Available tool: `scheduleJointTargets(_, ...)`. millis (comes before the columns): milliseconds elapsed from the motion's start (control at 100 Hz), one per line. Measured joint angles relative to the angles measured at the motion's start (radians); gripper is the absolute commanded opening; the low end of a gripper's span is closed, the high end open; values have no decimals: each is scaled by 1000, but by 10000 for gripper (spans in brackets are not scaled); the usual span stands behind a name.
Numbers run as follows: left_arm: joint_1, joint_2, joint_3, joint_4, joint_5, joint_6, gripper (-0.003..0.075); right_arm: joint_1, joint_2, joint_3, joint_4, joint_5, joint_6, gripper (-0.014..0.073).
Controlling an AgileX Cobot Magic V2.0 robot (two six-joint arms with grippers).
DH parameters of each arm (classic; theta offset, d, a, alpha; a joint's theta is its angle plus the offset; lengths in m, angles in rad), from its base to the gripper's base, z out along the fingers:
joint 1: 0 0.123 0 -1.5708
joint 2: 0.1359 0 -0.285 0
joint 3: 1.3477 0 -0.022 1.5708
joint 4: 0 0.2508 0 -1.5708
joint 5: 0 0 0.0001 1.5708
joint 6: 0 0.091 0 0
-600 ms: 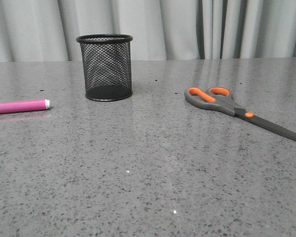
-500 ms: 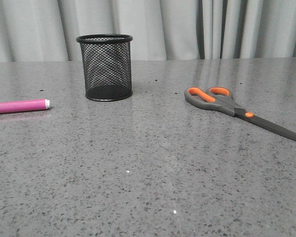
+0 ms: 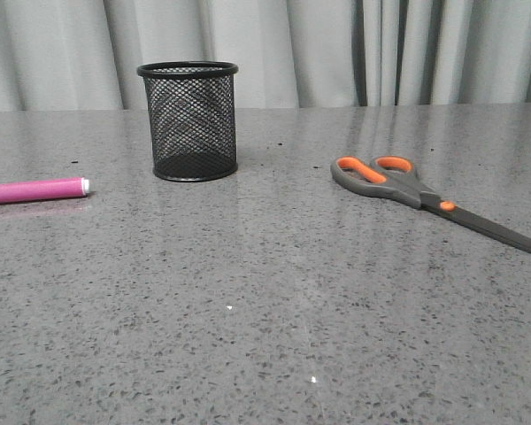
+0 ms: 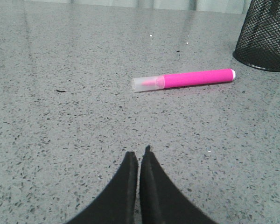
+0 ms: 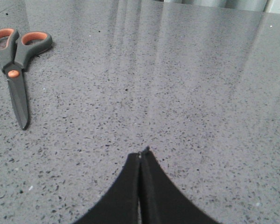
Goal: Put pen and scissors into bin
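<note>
My left gripper moves to the magenta pen next and closes on its body (image 3: 48, 189) (image 4: 207, 77) just behind the white end that faces the black mesh bin.
The magenta pen (image 3: 33, 190) lies flat at the table's left edge; the left wrist view shows it (image 4: 191, 79) with a clear cap, ahead of my left gripper (image 4: 139, 153), which is shut and empty. The black mesh bin (image 3: 188, 120) stands upright at the back left, its edge also in the left wrist view (image 4: 264, 32). The scissors (image 3: 425, 199) lie closed on the right, handles toward the bin. In the right wrist view they (image 5: 16, 70) lie off to the side of my right gripper (image 5: 142, 152), shut and empty. Neither gripper shows in the front view.
The grey speckled table (image 3: 265, 310) runs back to a grey curtain (image 3: 336, 53). Nothing else stands on it.
</note>
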Motion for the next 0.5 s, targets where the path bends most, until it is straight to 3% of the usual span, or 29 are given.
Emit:
scheduleJointTargets(160,0,0,0,0,0,0,-19,0,0,0,-10,-2,0,-69)
scheduleJointTargets(270,0,0,0,0,0,0,-19,0,0,0,-124,-38,0,-69)
scheduleJointTargets(390,0,0,0,-35,-10,0,-19,0,0,0,-180,-183,0,-69)
scheduleJointTargets(500,0,0,0,-232,-24,0,-19,0,0,0,-141,-370,0,-69)
